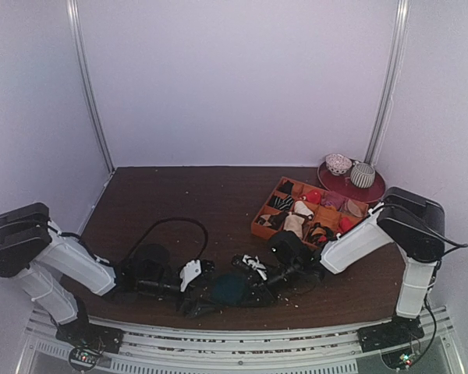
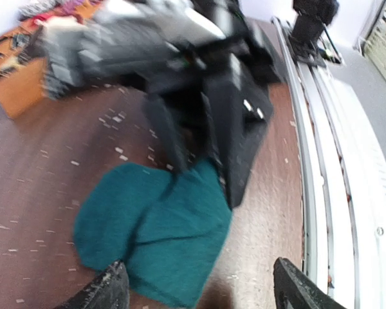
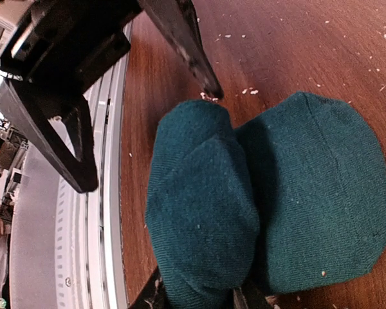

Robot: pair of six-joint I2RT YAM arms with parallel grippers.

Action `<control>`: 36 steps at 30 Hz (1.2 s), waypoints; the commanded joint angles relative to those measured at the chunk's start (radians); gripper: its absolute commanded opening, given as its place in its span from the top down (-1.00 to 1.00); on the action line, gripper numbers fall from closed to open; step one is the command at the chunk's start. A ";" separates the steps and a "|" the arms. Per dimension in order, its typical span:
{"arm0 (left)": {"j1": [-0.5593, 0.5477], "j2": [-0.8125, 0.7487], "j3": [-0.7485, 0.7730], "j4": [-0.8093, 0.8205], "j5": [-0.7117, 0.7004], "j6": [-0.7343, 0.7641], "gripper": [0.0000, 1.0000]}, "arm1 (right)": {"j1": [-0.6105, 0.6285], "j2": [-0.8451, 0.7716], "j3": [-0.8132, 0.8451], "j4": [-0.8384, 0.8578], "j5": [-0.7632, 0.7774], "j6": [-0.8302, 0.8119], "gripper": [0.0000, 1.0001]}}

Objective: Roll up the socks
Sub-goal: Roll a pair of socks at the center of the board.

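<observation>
My right gripper alone is holding one end of the folded lump. Next, my left gripper pinches the lump's loose end point(image 3: 193, 121) before my right gripper grips again.
The teal socks point(image 1: 228, 288) lie side by side on the brown table near its front edge. Their cartoon end does not show. In the right wrist view the socks point(image 3: 321, 199) lie flat on the right, with a folded-over lump point(image 3: 199, 212) on the left. My right gripper point(image 3: 196, 301) is shut on that lump at the bottom edge. In the left wrist view the socks point(image 2: 148, 235) lie between and ahead of my left gripper point(image 2: 199, 286), which is open wide just above the table. The black right gripper point(image 2: 225, 129) rests on their far end.
An orange tray point(image 1: 263, 227) of rolled socks stands right of centre, also in the left wrist view point(image 2: 13, 84). A maroon plate point(image 1: 374, 191) with a patterned bowl and a striped pot sits at the back right. The metal front rail point(image 2: 321, 193) runs close beside the socks. White crumbs dot the table.
</observation>
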 commanded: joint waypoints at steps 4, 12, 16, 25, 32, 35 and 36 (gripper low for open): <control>-0.027 0.096 0.034 0.108 0.048 0.040 -0.48 | -0.031 0.090 -0.019 -0.314 0.015 0.029 0.45; -0.028 0.184 0.096 0.025 0.053 0.048 0.17 | -0.037 0.113 0.002 -0.319 -0.008 0.048 0.45; -0.031 0.226 0.124 -0.042 0.028 0.039 0.41 | -0.038 0.111 0.002 -0.305 -0.016 0.062 0.44; -0.022 0.277 0.211 -0.336 0.034 -0.086 0.66 | -0.038 -0.161 -0.086 -0.237 0.247 -0.034 0.03; 0.044 0.313 0.231 -0.500 0.180 -0.218 0.70 | 0.115 -0.524 -0.313 0.045 0.671 -0.363 -0.14; 0.064 0.327 0.246 -0.550 0.236 -0.242 0.70 | 0.168 -0.530 -0.318 0.085 0.699 -0.465 -0.19; 0.068 0.331 0.259 -0.572 0.243 -0.245 0.70 | 0.176 -0.513 -0.302 0.073 0.693 -0.482 -0.19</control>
